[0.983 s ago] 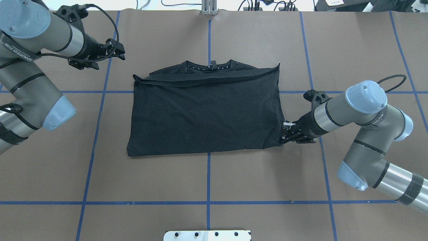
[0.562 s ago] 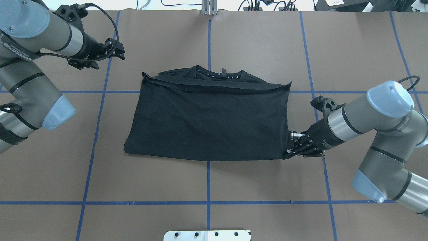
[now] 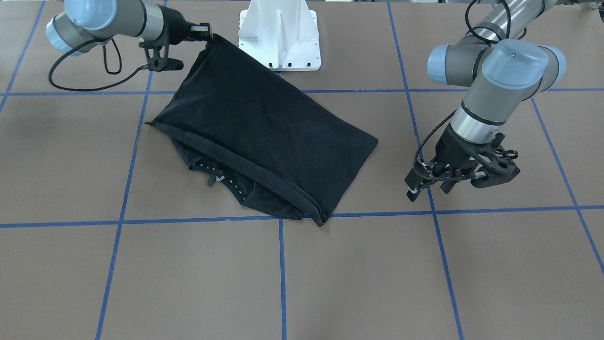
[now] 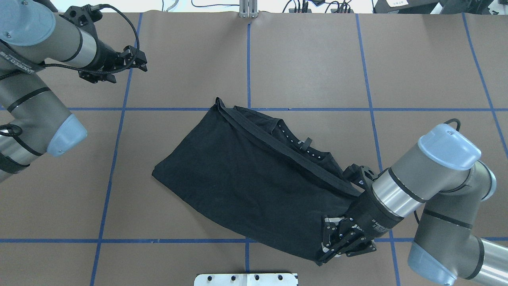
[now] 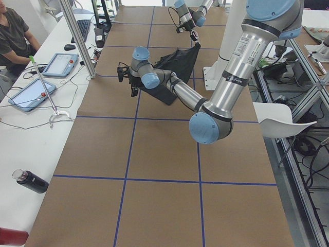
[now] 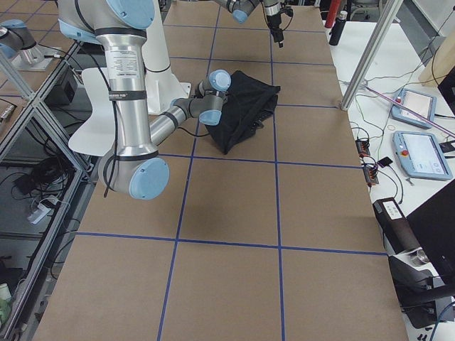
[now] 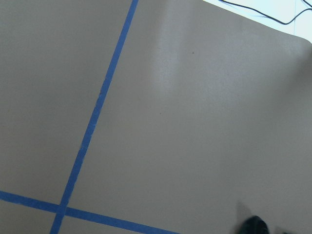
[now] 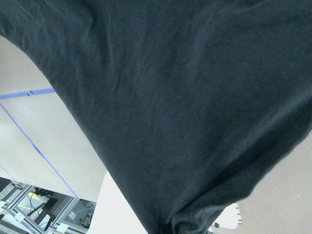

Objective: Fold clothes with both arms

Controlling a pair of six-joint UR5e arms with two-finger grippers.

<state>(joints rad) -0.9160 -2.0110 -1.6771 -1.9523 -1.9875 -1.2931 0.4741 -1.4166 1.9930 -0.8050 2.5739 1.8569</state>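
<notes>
My left gripper is to grab the black T-shirt next by its nearest corner (image 3: 372, 140), at the other end of its edge from my right gripper.
The black T-shirt (image 4: 254, 182) lies folded in half and slanted across the brown table (image 4: 309, 59). Its collar (image 4: 295, 141) peeks out along the far edge. My right gripper (image 4: 324, 248) is shut on the shirt's corner nearest the robot's base and holds that corner up off the table; the front-facing view shows the cloth (image 3: 264, 137) stretched up to the right gripper (image 3: 207, 35). Dark fabric (image 8: 170, 97) fills the right wrist view. My left gripper (image 4: 139, 61) hangs open and empty over bare table at the far left, well apart from the shirt; it shows again as the left gripper (image 3: 427, 186).
Blue tape lines (image 4: 248, 59) divide the table into squares. The white pedestal base (image 3: 281, 33) stands at the near edge, close to the lifted corner. Cables (image 4: 309, 6) run along the far edge. A person (image 5: 13, 36) sits at a side bench with tablets (image 5: 61, 64).
My right gripper has pulled the shirt's corner toward the robot's base and lifted it, swinging the shirt from square-on to diagonal. The left arm has stayed put.
</notes>
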